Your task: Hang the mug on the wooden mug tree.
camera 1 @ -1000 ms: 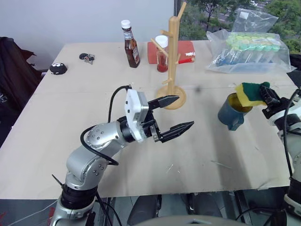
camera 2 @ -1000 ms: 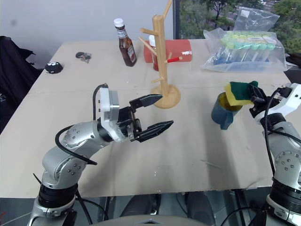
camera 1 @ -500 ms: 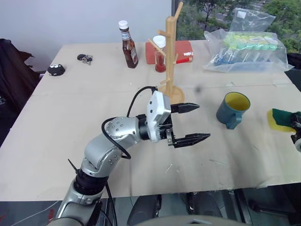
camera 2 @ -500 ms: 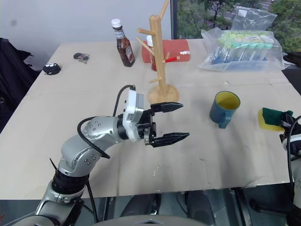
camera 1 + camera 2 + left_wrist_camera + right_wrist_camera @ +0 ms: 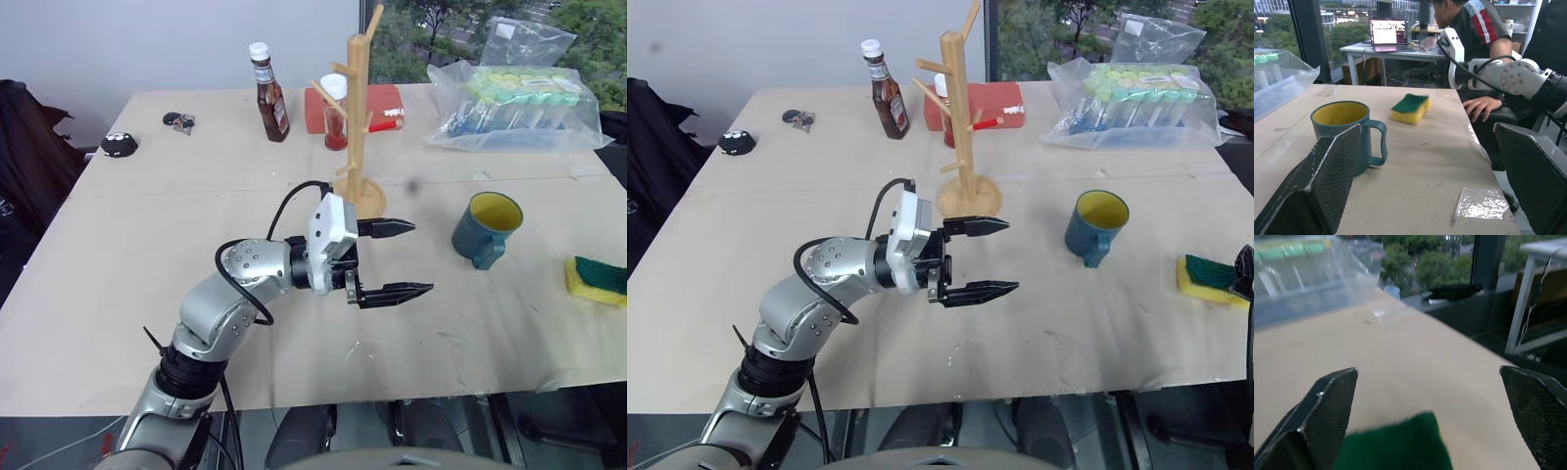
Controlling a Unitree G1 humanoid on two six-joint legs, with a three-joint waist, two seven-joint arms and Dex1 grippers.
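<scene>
The robot's right gripper needs to next go to the teal-blue mug and close on the lower outer part of the mug's handle (image 5: 485,260).
The teal-blue mug (image 5: 485,227) with a yellow inside stands upright on the table, right of the wooden mug tree (image 5: 359,108); its handle faces the near edge. My left gripper (image 5: 416,257) is open and level, pointing right at the mug from a short gap away, nothing between its fingers. Seen from the left wrist, the mug (image 5: 1349,132) sits just past the left finger, handle turned inward. My right gripper (image 5: 1428,369) is open above the yellow-and-green sponge (image 5: 596,279), which lies flat on the table near its right edge.
Behind the tree stand a brown sauce bottle (image 5: 269,80), a red-filled jar (image 5: 337,113) and a red box (image 5: 382,103). A plastic bag of tubes (image 5: 524,98) fills the back right. Keys (image 5: 181,120) and a black object (image 5: 120,144) lie far left. A person (image 5: 1474,29) sits beyond the table.
My right gripper carried the sponge from the mug's rim out to the right, set it on the table and opened. The left gripper swung right toward the mug.
</scene>
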